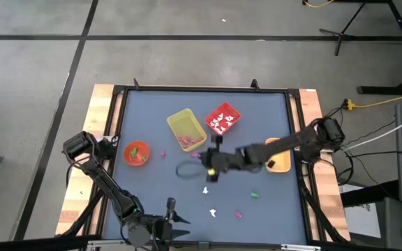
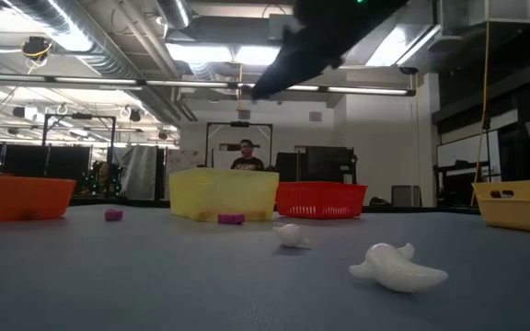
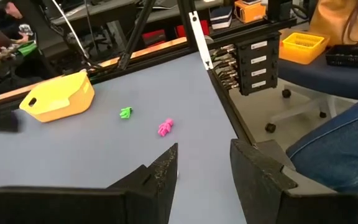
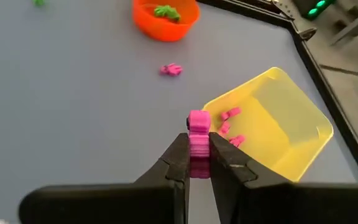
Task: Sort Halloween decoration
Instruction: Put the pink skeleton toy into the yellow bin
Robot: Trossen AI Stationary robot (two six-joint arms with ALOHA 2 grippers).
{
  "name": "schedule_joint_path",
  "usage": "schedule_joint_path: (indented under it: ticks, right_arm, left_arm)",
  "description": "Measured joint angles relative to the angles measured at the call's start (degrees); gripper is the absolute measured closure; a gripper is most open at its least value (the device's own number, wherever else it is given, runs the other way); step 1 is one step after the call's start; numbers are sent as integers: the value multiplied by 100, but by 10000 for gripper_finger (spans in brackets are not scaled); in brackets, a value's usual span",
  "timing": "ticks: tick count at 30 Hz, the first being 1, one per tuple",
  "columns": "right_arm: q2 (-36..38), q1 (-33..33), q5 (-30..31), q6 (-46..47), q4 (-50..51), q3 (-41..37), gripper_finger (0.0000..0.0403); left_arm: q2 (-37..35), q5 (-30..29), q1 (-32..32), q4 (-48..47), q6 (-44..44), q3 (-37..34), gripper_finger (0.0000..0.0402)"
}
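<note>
I will release the pink trinket from my right gripper among the pink trinkets at the yellow bin's near end [image 1: 193, 140] [image 4: 241, 145].
My right gripper [image 4: 199, 157] is shut on a pink trinket and hovers mid-table [image 1: 211, 167], just near-side of the yellow bin [image 1: 185, 129]. That bin holds a few pink trinkets [image 4: 231, 127]. The red bin [image 1: 222, 120] holds white ones. Loose on the table lie a pink trinket [image 4: 171, 70], a green one [image 3: 125, 112], another pink one [image 3: 165, 127] and two white ones [image 2: 398, 267] [image 2: 291, 236]. My left gripper [image 3: 204, 168] is open and waits at the near edge [image 1: 176, 222], touching nothing. My right gripper pinches a ribbed pink trinket [image 4: 199, 124] between its two fingers [image 4: 180, 155]. The trinket's end sticks out past the fingertips. It is lifted clear of the table, in front of the yellow bin's open top.
An orange bowl [image 1: 137, 153] with a green trinket [image 4: 165, 11] stands left of the yellow bin. An orange-yellow tray [image 1: 278, 157] sits under the right arm. A raised dark frame [image 1: 117, 125] borders the blue table. A person sits in the room behind [image 2: 246, 158].
</note>
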State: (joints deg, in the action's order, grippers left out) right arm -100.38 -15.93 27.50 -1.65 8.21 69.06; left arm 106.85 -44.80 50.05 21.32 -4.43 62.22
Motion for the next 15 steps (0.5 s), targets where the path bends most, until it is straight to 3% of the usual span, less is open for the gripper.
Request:
schedule_joint_path:
  ticks: [7, 15]
  right_arm:
    - [0, 1192, -1544, -37, -274, 0, 362]
    - [0, 2066, -1809, -37, -310, 0, 362]
  left_arm:
    - [0, 2, -3, 3, -11, 0, 270]
    - [0, 4, -3, 2, -11, 0, 270]
